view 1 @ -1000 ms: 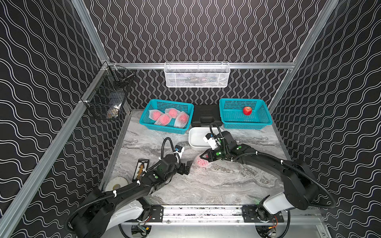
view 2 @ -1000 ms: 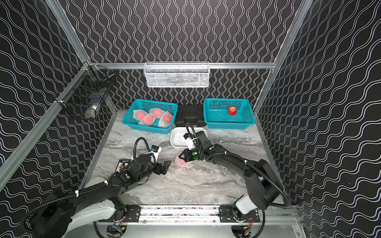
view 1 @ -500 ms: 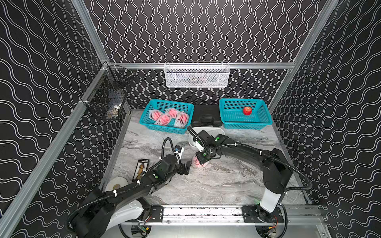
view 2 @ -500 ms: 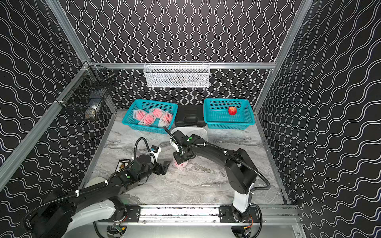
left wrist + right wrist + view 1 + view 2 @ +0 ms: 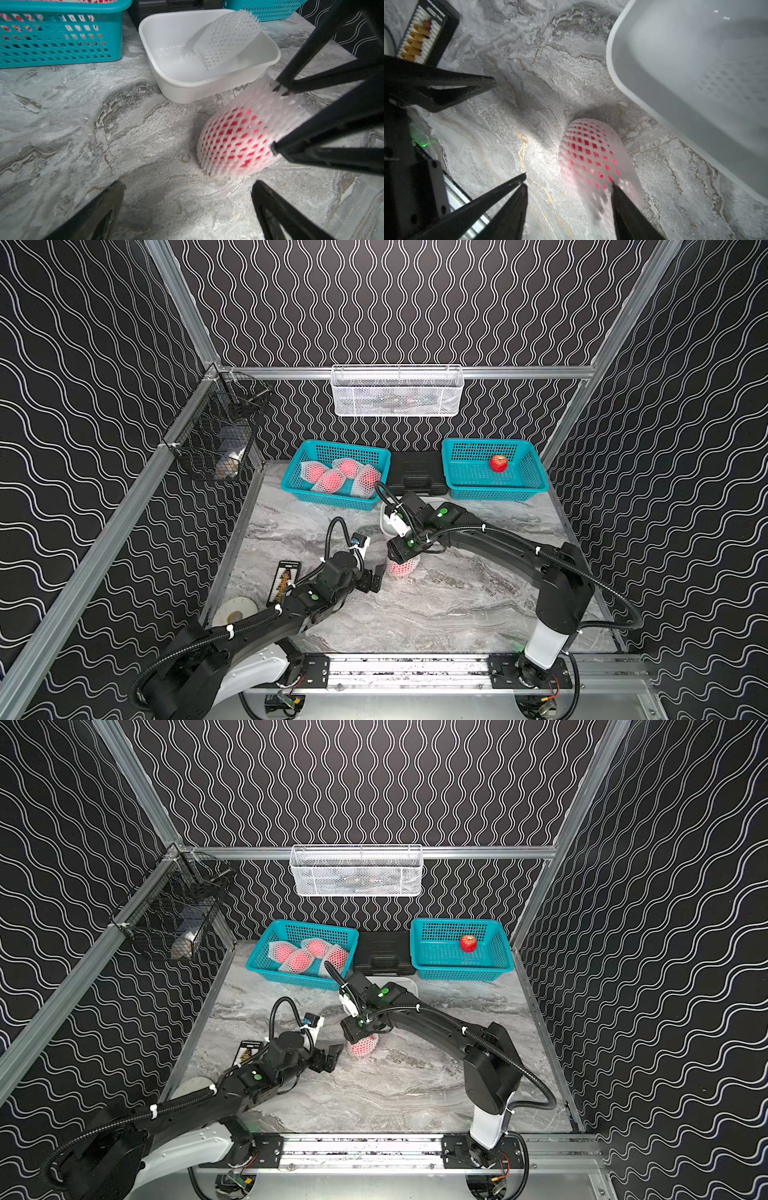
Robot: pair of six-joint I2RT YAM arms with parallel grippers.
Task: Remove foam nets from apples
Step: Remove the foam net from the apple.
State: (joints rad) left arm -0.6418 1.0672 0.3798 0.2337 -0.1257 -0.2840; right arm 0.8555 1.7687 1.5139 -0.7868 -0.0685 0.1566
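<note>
The loose upper end of the foam net leans against one finger of the robot's right gripper, so it should move over, pinch that end [image 5: 294, 106] and pull the net off.
A red apple in a white foam net [image 5: 401, 569] [image 5: 362, 1047] stands on the marble table between both arms. My right gripper [image 5: 569, 180] hangs just above it, open, with the net's loose upper end [image 5: 276, 108] between its fingers [image 5: 311, 83] and against one of them. My left gripper [image 5: 187, 189] is open and holds nothing, a short way left of the apple [image 5: 234, 143] [image 5: 589, 153]. Several more netted apples [image 5: 336, 477] lie in the left teal basket [image 5: 291, 486]. A bare apple [image 5: 498, 463] sits in the right teal basket [image 5: 461, 477]. An empty foam net [image 5: 226, 39] lies in the white tub [image 5: 207, 85].
A black case [image 5: 415, 477] sits between the baskets. A white wire basket [image 5: 397, 391] hangs on the back wall and a black wire basket [image 5: 220, 435] on the left wall. A card of bits [image 5: 284, 580] and a tape roll [image 5: 235, 610] lie at the table's left edge.
My right arm has swung round so its wrist stands over the netted apple, and its jaws have gone from shut to open. The left arm and the apple have hardly moved.
</note>
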